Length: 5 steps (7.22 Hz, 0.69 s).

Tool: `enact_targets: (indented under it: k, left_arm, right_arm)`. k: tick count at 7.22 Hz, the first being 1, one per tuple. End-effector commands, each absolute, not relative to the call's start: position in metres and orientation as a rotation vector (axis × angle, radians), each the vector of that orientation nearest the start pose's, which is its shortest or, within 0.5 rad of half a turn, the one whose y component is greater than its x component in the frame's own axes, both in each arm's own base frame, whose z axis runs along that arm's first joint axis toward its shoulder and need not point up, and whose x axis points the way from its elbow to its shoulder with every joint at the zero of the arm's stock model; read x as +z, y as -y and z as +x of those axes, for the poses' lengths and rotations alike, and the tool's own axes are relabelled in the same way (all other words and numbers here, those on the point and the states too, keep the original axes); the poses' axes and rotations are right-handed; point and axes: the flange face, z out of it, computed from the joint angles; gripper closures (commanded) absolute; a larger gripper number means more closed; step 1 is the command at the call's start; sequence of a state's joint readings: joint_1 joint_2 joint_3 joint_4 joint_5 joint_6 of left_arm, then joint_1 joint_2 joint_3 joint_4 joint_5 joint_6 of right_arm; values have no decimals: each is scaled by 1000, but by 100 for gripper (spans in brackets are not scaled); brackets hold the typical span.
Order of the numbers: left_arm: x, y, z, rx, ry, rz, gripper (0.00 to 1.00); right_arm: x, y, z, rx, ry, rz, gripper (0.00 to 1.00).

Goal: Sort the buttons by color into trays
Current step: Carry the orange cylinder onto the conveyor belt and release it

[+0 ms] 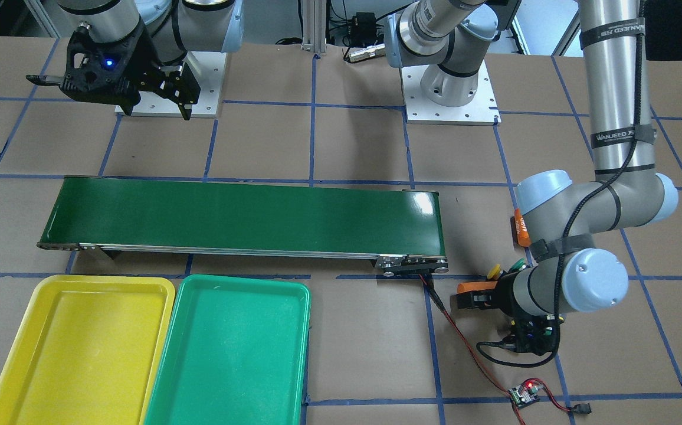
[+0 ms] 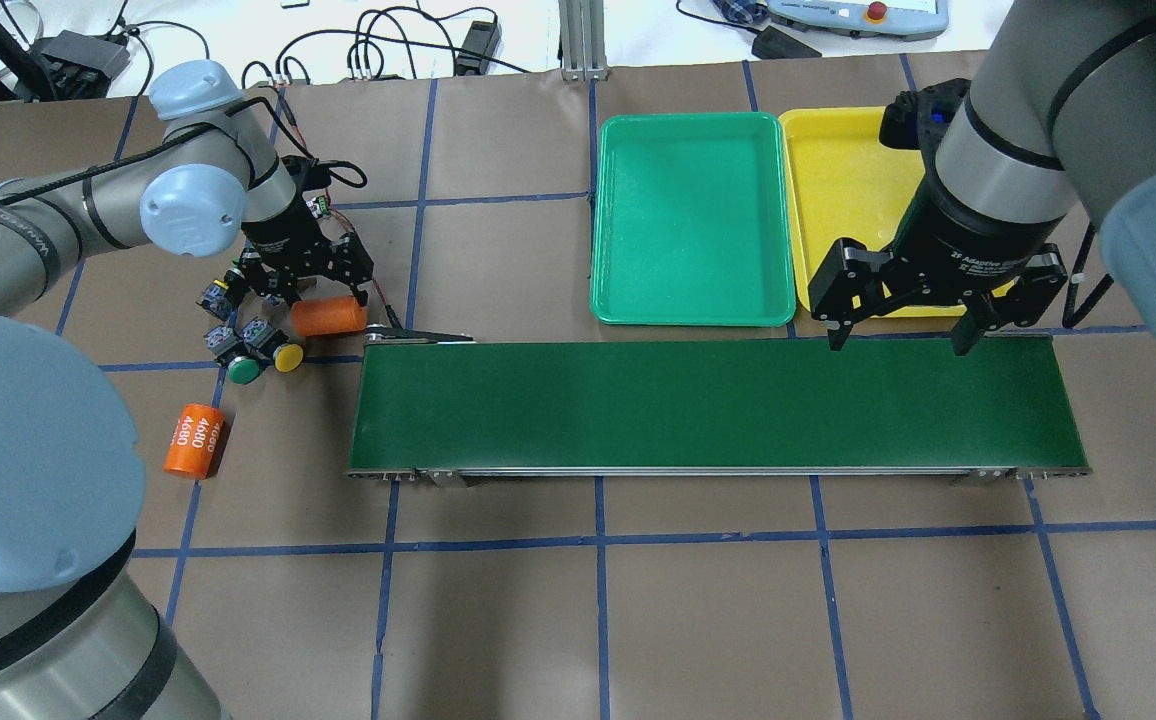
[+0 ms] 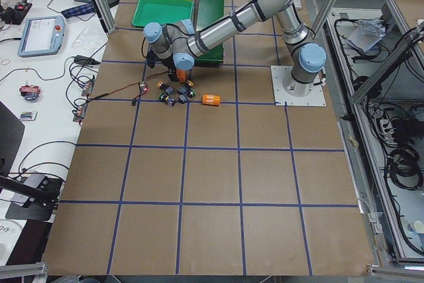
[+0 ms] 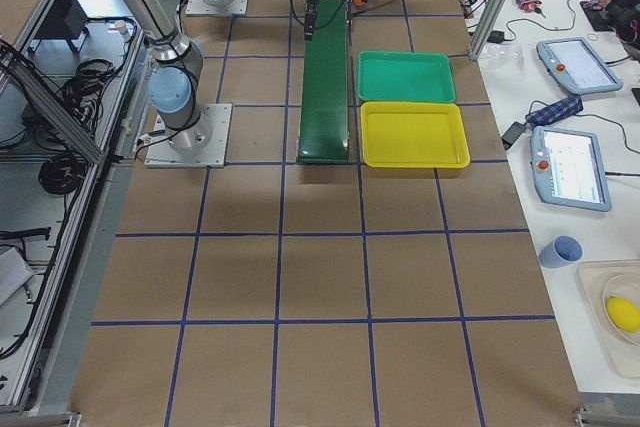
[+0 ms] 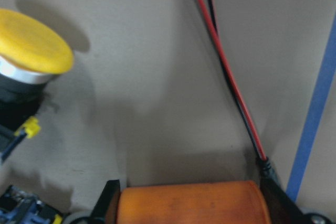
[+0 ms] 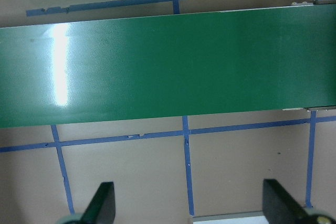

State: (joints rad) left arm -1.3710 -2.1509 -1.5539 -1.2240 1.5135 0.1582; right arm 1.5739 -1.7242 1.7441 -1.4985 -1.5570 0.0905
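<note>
Next, my left gripper lets go of the orange cylinder on the dark-green conveyor belt (image 1: 396, 232), near the belt's end by the red wire.
Several buttons cluster on the table near the conveyor's left end. A green cap (image 2: 243, 371) and a yellow cap (image 2: 288, 357) show, with other bodies behind (image 2: 218, 296). A yellow button (image 5: 31, 51) is close in the left wrist view. My left gripper (image 2: 306, 285) is low beside them, its fingers (image 5: 111, 203) touching both ends of an orange cylinder (image 2: 328, 317). My right gripper (image 2: 900, 340) is open and empty above the conveyor's right end. The green tray (image 2: 693, 220) and yellow tray (image 2: 833, 190) are empty.
The dark-green conveyor belt (image 2: 708, 405) runs across the middle with nothing on it. A second orange cylinder marked 4680 (image 2: 195, 440) lies left of the belt. A red wire and a small circuit board (image 1: 524, 394) lie near the left gripper.
</note>
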Motion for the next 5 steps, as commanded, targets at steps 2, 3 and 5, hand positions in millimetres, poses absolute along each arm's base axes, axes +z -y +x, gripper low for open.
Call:
enact_targets:
  k: [2,3,5]
  left_arm:
    - [261,640,-42,334,-3263,-55,100]
    - [288,616,-109,289,-3234,114,100]
    - [300,556,-139,328,-3223,96,100]
  right_arm:
    - [466,417,136,145,-3126,138,0]
    - [466,417,136,145,-3126,138,0]
    - [466,417,136,145,-3124,138,0]
